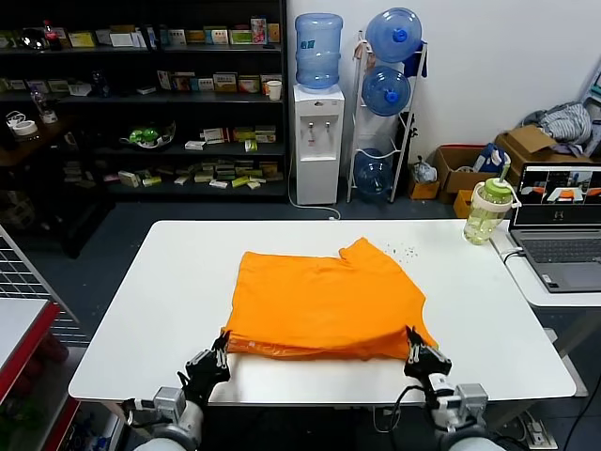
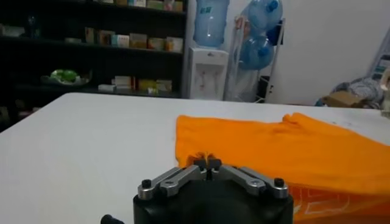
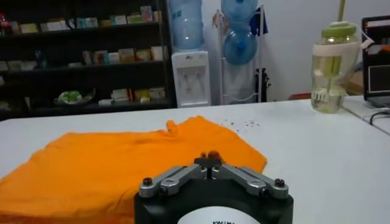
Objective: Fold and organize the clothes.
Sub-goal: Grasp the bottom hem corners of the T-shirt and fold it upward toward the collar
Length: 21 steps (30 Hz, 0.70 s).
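Observation:
The orange T-shirt's fold covers the white lettering; left gripper already holds the cloth near its left edge point(image 1: 234, 349) and should next open to let it go.
The bright orange T-shirt point(image 1: 324, 301) lies partly folded in the middle of the white table point(image 1: 141, 310). My left gripper point(image 1: 223, 340) is shut on the shirt's near left corner. My right gripper point(image 1: 411, 336) is shut on its near right corner. In the left wrist view a tuft of orange fabric sits pinched between the closed fingertips of the left gripper point(image 2: 208, 162), with the shirt point(image 2: 286, 146) stretching away and white lettering showing on the under layer. In the right wrist view the right gripper point(image 3: 209, 159) pinches an orange bit, with the shirt point(image 3: 109, 167) beyond.
A green-lidded water bottle point(image 1: 488, 211) stands at the table's far right corner. A laptop point(image 1: 562, 225) sits on a side table to the right. Small crumbs point(image 1: 406, 251) lie behind the shirt. A wire rack point(image 1: 19, 277) is at the left. Shelves and a water dispenser stand behind.

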Each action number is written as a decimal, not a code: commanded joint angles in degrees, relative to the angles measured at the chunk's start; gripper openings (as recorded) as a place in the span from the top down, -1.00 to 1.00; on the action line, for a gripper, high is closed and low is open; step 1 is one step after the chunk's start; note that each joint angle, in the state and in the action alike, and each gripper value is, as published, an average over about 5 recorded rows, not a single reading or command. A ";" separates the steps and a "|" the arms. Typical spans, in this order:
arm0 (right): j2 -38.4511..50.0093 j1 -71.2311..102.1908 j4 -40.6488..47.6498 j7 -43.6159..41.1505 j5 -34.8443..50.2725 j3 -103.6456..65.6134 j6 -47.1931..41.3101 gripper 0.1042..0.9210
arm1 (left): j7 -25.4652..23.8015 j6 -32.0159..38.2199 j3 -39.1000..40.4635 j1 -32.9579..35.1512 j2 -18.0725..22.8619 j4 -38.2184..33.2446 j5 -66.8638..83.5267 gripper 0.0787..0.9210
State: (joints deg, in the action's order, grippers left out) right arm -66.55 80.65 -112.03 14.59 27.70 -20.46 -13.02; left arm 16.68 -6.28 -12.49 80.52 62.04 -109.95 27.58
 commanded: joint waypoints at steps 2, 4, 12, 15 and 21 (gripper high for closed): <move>-0.43 -13.37 9.06 0.95 1.64 4.81 -0.80 0.95 | -0.16 0.68 3.30 -11.16 -0.07 8.74 0.26 0.95; -0.65 -14.65 10.16 0.80 1.81 5.50 -1.31 0.95 | 0.17 0.30 3.71 -12.33 0.18 9.89 0.20 0.95; -0.95 -17.51 12.72 -1.00 1.59 5.96 -2.39 0.58 | 0.75 -3.15 4.19 -14.33 0.61 11.75 -0.15 0.66; -0.26 -16.70 12.44 -1.87 0.34 4.84 -1.85 0.37 | 1.16 -3.96 3.92 -13.78 0.48 11.20 -0.39 0.44; 3.63 -10.12 9.92 -4.25 -0.67 0.97 -1.02 -0.06 | 1.45 -5.62 1.57 -8.74 -0.77 7.27 -0.25 0.03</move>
State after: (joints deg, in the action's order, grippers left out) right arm -65.77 68.02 -102.33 12.45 27.84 -17.29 -14.35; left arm 17.98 -10.34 -10.20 70.34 61.78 -101.71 27.50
